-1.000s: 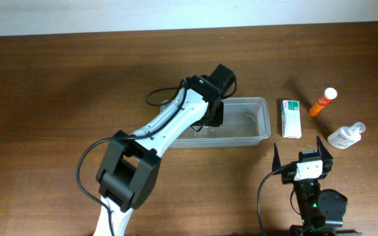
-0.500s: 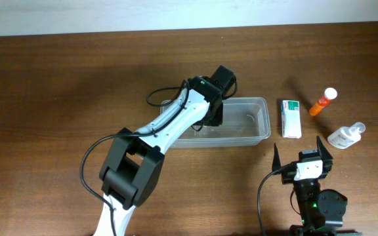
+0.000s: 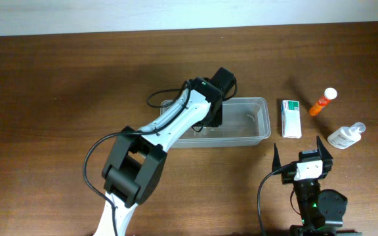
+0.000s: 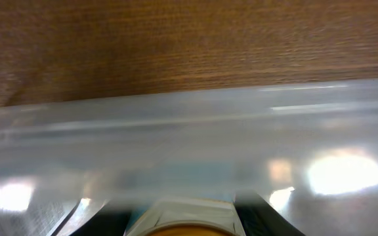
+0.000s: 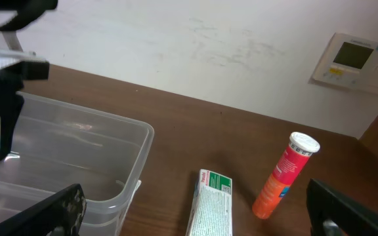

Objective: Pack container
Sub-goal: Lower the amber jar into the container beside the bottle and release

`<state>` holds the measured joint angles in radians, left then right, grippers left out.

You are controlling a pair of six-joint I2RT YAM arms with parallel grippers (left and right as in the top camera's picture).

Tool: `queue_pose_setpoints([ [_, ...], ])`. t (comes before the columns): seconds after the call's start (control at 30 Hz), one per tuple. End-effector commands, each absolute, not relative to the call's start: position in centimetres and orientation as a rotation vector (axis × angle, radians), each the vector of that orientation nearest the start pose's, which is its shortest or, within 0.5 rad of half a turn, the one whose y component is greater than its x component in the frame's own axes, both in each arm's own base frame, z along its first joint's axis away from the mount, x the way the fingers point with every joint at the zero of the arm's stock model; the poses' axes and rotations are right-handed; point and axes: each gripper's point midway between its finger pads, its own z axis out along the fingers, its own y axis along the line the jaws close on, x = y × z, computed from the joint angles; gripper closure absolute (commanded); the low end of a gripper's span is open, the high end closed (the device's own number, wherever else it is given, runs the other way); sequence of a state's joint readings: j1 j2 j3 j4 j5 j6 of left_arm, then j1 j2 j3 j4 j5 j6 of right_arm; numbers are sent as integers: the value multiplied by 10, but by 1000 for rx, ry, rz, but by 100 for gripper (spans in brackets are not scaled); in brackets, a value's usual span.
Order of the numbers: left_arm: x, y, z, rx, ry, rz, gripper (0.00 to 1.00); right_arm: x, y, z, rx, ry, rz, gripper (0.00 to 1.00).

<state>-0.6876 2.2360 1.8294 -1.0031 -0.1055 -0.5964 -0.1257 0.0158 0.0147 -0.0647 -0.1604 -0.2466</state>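
Observation:
The robot's left gripper needs to release the small amber-topped bottle, now low inside the tub, on the clear tub's bottom, just beneath its fingers (image 3: 201, 131).
The container (image 3: 248, 124) is a clear shallow tub in the middle of the table. It also shows in the right wrist view (image 5: 97, 141) and fills the left wrist view (image 4: 189, 124). My left gripper (image 3: 205, 123) reaches down into the tub's middle. In the left wrist view its fingers (image 4: 176, 204) are shut on a small amber-topped bottle (image 4: 186, 219), low inside the tub. My right gripper (image 3: 305, 157) is open and empty near the front edge, right of the tub, and shows in its own view (image 5: 199, 213).
A white and green box (image 3: 291, 118) lies just right of the tub. An orange tube with a white cap (image 3: 323, 101) and a clear bottle with a white top (image 3: 346, 136) lie further right. The left arm's cable (image 3: 156, 97) loops beside the tub.
The left arm's elbow has shifted slightly to the right while its gripper stays in the tub. The right arm has not moved.

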Motion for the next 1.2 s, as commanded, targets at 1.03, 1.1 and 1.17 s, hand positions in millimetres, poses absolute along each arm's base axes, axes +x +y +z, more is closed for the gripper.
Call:
queue_pose_setpoints([
  [1.03, 375, -284, 19, 104, 2964, 25, 43, 246, -2, 160, -232, 1620, -148, 2],
  [1.1, 375, -284, 19, 104, 2964, 25, 43, 246, -2, 160, -232, 1620, -149, 2],
  [1.17, 375, -284, 19, 104, 2964, 26, 43, 246, -2, 160, -232, 1620, -149, 2],
])
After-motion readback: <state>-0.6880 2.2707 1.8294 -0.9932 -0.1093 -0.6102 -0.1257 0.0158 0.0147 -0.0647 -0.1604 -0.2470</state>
